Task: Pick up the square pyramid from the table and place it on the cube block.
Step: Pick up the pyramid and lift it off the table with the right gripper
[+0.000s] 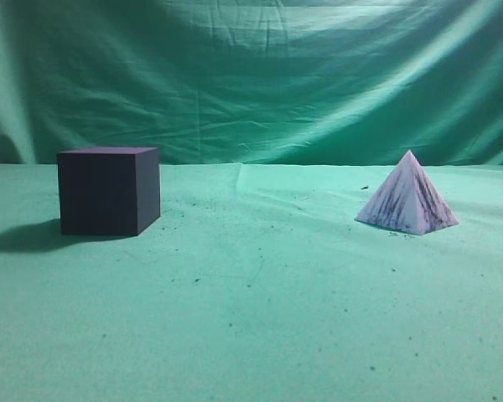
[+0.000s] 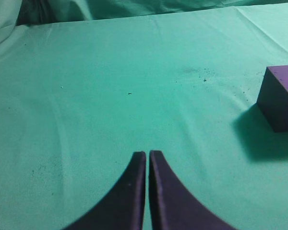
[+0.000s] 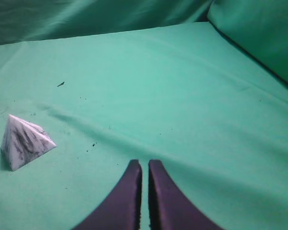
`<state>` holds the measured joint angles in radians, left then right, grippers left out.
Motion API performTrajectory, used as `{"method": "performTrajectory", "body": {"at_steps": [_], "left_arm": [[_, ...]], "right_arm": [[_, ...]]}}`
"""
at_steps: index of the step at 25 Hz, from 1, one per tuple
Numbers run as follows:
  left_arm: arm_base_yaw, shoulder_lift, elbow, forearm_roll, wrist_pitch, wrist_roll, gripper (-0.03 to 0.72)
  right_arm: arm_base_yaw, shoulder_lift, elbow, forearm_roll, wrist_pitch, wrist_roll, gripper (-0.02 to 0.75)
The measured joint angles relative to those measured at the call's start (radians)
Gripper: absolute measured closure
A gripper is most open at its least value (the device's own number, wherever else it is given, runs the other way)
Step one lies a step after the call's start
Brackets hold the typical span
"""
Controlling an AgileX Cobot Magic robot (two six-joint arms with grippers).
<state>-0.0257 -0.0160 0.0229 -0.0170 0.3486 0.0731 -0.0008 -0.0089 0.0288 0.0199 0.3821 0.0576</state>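
I move my right gripper to the square pyramid next and close it low on the pyramid's opposite sides (image 1: 409,209) (image 3: 24,149), close to the pyramid's base.
The square pyramid (image 1: 407,198), white with dark purplish streaks, stands on the green table (image 1: 260,318) at the right. It also shows at the left of the right wrist view (image 3: 24,141). The dark cube block (image 1: 109,190) stands at the left, and its corner shows at the right edge of the left wrist view (image 2: 281,96). My left gripper (image 2: 147,153) is shut and empty above bare cloth, well left of the cube. My right gripper (image 3: 142,163) is shut and empty, well right of the pyramid. Neither gripper shows in the exterior view.
A draped green backdrop (image 1: 251,75) hangs behind the table. The cloth carries small dark specks and a low fold (image 3: 134,139) ahead of the right gripper. The backdrop rises at the right of the right wrist view (image 3: 264,38).
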Motion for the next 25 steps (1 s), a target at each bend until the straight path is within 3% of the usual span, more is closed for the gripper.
{"method": "performTrajectory", "body": {"at_steps": [3, 8, 12, 19, 21, 25], "left_arm": [[0.0, 0.0, 0.0, 0.0, 0.0, 0.0, 0.688], [0.0, 0.0, 0.0, 0.0, 0.0, 0.0, 0.688], [0.0, 0.0, 0.0, 0.0, 0.0, 0.0, 0.688], [0.0, 0.0, 0.0, 0.0, 0.0, 0.0, 0.688], [0.0, 0.0, 0.0, 0.0, 0.0, 0.0, 0.688], [0.0, 0.0, 0.0, 0.0, 0.0, 0.0, 0.688]], "right_arm": [[0.0, 0.0, 0.0, 0.027, -0.097, 0.002, 0.738], [0.0, 0.0, -0.006, 0.092, -0.454, 0.013, 0.738], [0.0, 0.018, -0.173, 0.086, -0.249, -0.021, 0.738], [0.0, 0.299, -0.511, 0.082, 0.198, -0.112, 0.738], [0.034, 0.371, -0.551, 0.094, 0.265, -0.19, 0.738], [0.19, 0.524, -0.607, 0.137, 0.332, -0.298, 0.738]]}}
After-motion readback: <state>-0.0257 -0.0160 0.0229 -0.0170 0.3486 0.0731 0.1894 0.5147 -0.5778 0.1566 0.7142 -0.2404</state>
